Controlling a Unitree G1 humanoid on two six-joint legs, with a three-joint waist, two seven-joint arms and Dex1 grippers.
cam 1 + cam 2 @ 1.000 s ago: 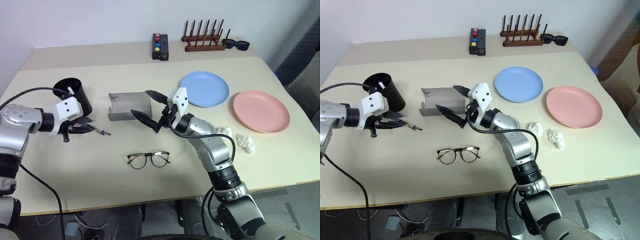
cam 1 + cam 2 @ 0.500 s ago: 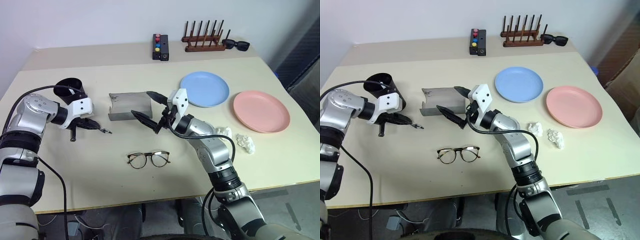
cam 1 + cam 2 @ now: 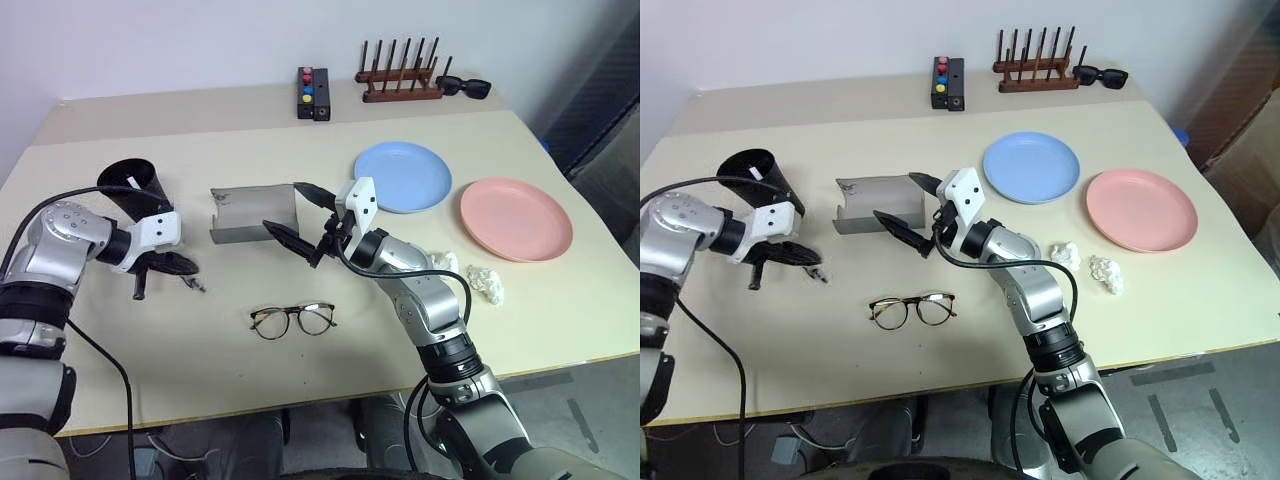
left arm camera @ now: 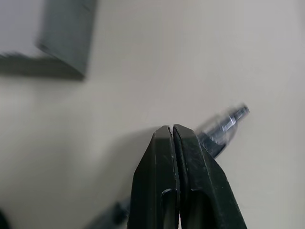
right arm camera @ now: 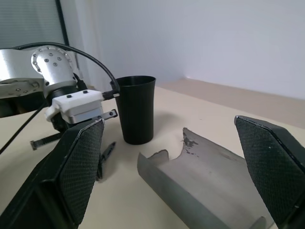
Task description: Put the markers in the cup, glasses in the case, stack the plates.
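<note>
The marker lies at a slant under the left gripper's closed fingers, so the robot should open them and grasp the marker's body point(image 4: 210, 143) with one finger on either side.
A dark marker point(image 4: 224, 129) lies on the table, passing behind the tips of my left gripper point(image 4: 171, 129). The fingers are pressed together with no gap, and I cannot tell whether they touch it. The marker's tip point(image 3: 192, 286) pokes out just past that gripper. The black cup point(image 3: 135, 185) stands upright close behind it. My right gripper point(image 3: 298, 215) hovers wide open and empty in front of the open grey case point(image 3: 250, 213). The glasses point(image 3: 293, 320) lie nearer the front edge. The blue plate point(image 3: 403, 177) and the pink plate point(image 3: 516, 218) lie side by side, apart.
Two crumpled white paper balls point(image 3: 485, 283) lie near the pink plate. At the back stand a wooden rack point(image 3: 400, 80), black sunglasses point(image 3: 465, 87) and a black box with coloured buttons point(image 3: 310, 92).
My left gripper has sunk toward the table beside the cup, turned more downward, and its fingers have come together. The right arm has kept still.
</note>
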